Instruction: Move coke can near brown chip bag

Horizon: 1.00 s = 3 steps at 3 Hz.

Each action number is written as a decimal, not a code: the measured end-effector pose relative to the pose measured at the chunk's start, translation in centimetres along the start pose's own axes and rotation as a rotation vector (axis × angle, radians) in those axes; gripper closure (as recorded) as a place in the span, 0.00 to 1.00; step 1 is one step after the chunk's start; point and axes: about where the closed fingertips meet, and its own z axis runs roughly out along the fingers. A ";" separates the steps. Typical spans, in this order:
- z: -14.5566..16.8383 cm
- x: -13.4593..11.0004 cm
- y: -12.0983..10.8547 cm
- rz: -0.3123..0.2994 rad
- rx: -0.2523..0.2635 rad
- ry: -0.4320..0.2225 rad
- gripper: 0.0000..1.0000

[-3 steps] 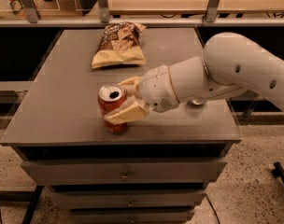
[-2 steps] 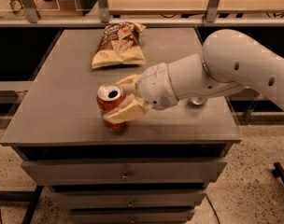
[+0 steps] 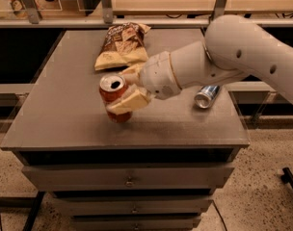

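My gripper is going to let go of the coke can on the grey cabinet top (image 3: 135, 78), just in front of the brown chip bag.
The coke can (image 3: 113, 91), red with a silver top, stands upright at the front middle of the grey cabinet top. My gripper (image 3: 126, 89) is shut on the coke can, one tan finger (image 3: 129, 101) across its front and the other behind it. The can's base looks slightly above or just at the surface. The brown chip bag (image 3: 121, 46) lies flat at the back middle of the top, a short way behind the can. My white arm reaches in from the right.
A silver-and-blue can (image 3: 206, 96) lies on its side at the right of the cabinet top (image 3: 55, 109), partly behind my arm. A shelf rail with metal posts runs along the back. Drawers sit below the front edge.
The gripper with the coke can has moved slightly back toward the chip bag and a little up. The silver can on the right has come into view from behind the arm.
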 end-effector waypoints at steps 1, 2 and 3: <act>-1.1 0.2 -4.1 -0.036 0.043 0.012 1.00; -1.9 0.5 -7.4 -0.053 0.078 0.011 1.00; -2.2 1.1 -9.9 -0.056 0.112 -0.004 1.00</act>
